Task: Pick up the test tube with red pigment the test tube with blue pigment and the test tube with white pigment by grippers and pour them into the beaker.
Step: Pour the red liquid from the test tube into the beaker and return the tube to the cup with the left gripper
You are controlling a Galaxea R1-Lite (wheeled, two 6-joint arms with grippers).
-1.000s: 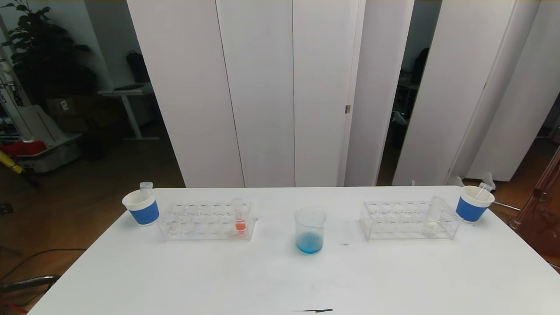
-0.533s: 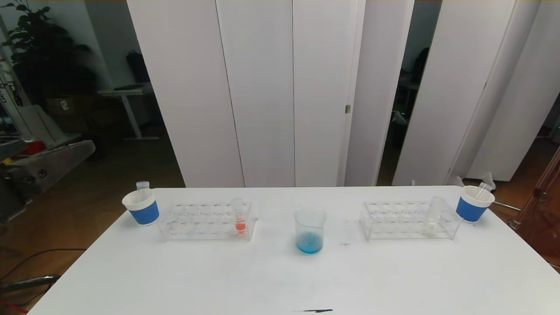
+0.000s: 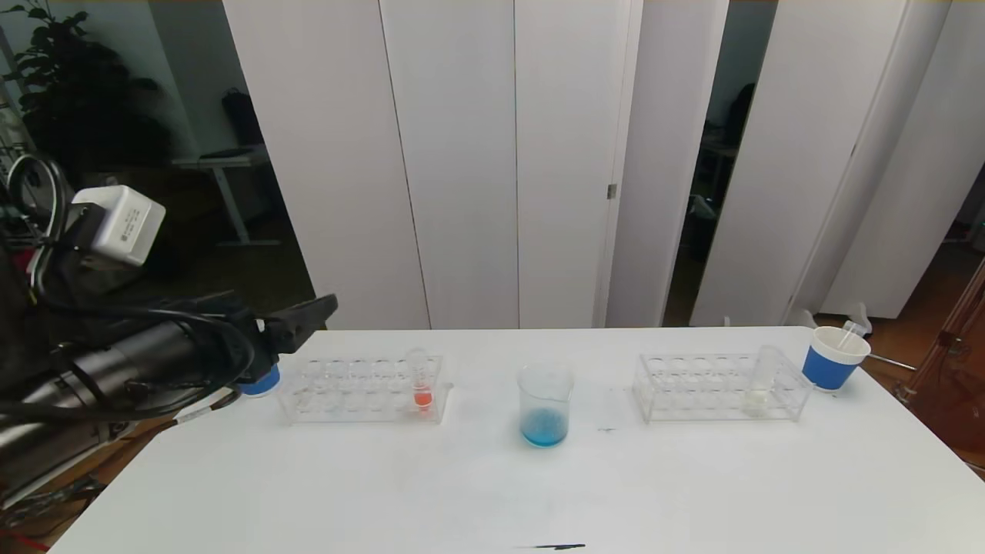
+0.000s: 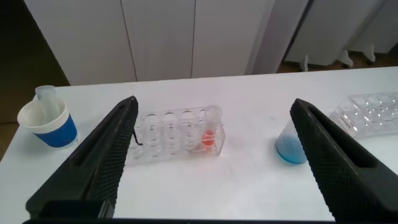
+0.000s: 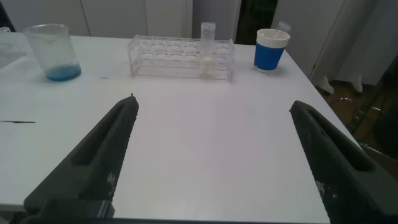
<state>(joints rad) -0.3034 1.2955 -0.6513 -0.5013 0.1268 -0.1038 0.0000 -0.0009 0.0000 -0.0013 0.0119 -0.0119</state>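
My left gripper grips the test tube with red pigment next on the upper part point(image 3: 419, 365) point(image 4: 212, 118), just below the test tube's rim.
A test tube with red pigment point(image 3: 422, 385) stands upright at the right end of the left clear rack point(image 3: 338, 400). The beaker point(image 3: 545, 404) stands mid-table with blue pigment at its bottom. The test tube with white pigment point(image 3: 760, 382) stands upright in the right rack point(image 3: 692, 385). No tube with blue pigment shows. My left gripper point(image 3: 327, 308) is open and empty above the table's left edge, short of the left rack. In the left wrist view the red tube point(image 4: 210, 130) and beaker point(image 4: 289, 146) lie ahead of the left gripper point(image 4: 214, 155). My right gripper point(image 5: 211, 143) is open and empty over bare table.
A blue paper cup point(image 4: 50, 121) with an empty clear tube stands left of the left rack, mostly hidden by my left arm in the head view. Another blue cup point(image 3: 835, 358) with a tube stands at the far right. A dark streak point(image 3: 558, 546) marks the table's front edge.
My left arm has swung in from the left and now reaches over the table's left edge by the blue cup. The tubes, racks and beaker have not moved.
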